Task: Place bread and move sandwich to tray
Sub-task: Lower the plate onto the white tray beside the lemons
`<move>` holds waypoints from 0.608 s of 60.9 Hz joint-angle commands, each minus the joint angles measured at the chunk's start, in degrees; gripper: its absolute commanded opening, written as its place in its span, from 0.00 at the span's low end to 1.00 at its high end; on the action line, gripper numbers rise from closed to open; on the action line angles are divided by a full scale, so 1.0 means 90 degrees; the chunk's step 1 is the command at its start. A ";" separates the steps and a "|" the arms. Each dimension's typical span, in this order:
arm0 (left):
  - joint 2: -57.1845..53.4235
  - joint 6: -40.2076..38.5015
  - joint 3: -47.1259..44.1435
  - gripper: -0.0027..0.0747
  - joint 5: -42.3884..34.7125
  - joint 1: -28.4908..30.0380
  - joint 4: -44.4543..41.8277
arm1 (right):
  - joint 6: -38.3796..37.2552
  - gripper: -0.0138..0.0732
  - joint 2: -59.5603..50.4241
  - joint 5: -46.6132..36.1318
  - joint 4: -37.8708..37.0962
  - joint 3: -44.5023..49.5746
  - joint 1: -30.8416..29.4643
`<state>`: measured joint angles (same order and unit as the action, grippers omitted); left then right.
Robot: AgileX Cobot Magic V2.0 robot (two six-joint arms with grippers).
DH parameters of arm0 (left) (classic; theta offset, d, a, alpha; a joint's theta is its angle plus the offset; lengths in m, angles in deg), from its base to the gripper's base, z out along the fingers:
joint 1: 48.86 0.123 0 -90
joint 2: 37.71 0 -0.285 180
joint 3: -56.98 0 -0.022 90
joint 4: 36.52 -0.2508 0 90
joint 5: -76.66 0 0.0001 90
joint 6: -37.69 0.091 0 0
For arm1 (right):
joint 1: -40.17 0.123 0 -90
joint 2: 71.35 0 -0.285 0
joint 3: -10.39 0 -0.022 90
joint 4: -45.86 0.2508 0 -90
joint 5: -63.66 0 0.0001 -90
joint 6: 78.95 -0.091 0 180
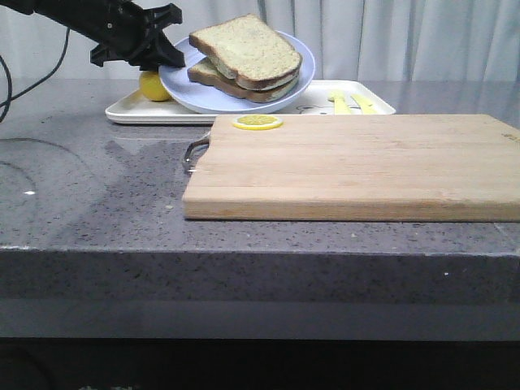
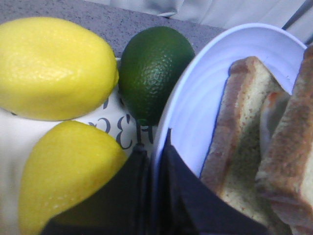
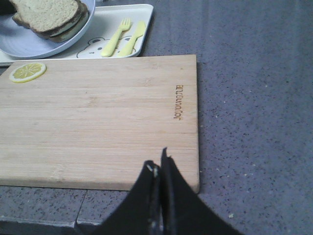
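My left gripper is to release the pale-blue plate, now tilted over the tray, on the white tray [image 1: 251,96], in the space that lies between the lemons and the yellow fork.
The pale-blue plate [image 1: 302,71] is tilted over the white tray [image 1: 130,111]. On it lies the sandwich [image 1: 244,77], with a plain brown-crusted bread slice [image 1: 244,47] on top and a strip of white showing between the slices. My left gripper [image 1: 173,55] is shut on the plate's left rim. In the left wrist view the rim [image 2: 205,93] runs between the fingers of the left gripper [image 2: 155,142], with the sandwich [image 2: 244,147] beside them. My right gripper [image 3: 159,159] is shut and empty above the near right corner of the wooden board [image 3: 98,117]. It is out of the front view.
A large wooden board [image 1: 349,166] with a lemon slice [image 1: 257,122] lies in front of the tray. On the tray are a lemon [image 1: 153,85], a second lemon [image 2: 63,171], a dark green avocado [image 2: 154,68] and a yellow fork and knife [image 1: 349,102].
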<state>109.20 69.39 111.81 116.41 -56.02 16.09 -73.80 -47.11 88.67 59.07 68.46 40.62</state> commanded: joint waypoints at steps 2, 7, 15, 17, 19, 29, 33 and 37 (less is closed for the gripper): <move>-0.0378 0.0357 0.0220 0.01 -0.0294 -0.0110 0.0260 | 0.0035 0.09 0.0043 -0.0533 0.0057 -0.0170 -0.0029; -0.0332 0.0711 0.0220 0.01 -0.0294 -0.0179 0.0219 | 0.0035 0.09 0.0043 -0.0533 0.0057 -0.0170 -0.0029; -0.0332 0.0856 0.0220 0.01 -0.0300 -0.0225 0.0193 | 0.0035 0.09 0.0043 -0.0533 0.0057 -0.0170 -0.0029; -0.0332 0.0856 0.0220 0.01 -0.0328 -0.0225 0.0193 | 0.0035 0.09 0.0043 -0.0533 0.0057 -0.0170 -0.0029; -0.0320 0.0856 0.0220 0.01 -0.0340 -0.0225 0.0193 | 0.0035 0.09 0.0043 -0.0533 0.0057 -0.0170 -0.0029; -0.0249 0.0856 0.0220 0.01 -0.0373 -0.0225 0.0193 | 0.0035 0.09 0.0043 -0.0533 0.0057 -0.0170 -0.0029; -0.0220 0.0869 0.0220 0.01 -0.0383 -0.0225 0.0193 | 0.0035 0.09 0.0043 -0.0533 0.0057 -0.0170 -0.0029; -0.0222 0.0869 0.0220 0.01 -0.0444 -0.0225 0.0193 | 0.0035 0.09 0.0043 -0.0539 0.0057 -0.0170 -0.0029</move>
<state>110.77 75.26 111.95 114.86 -57.50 16.86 -73.80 -47.11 88.57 59.07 68.46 40.62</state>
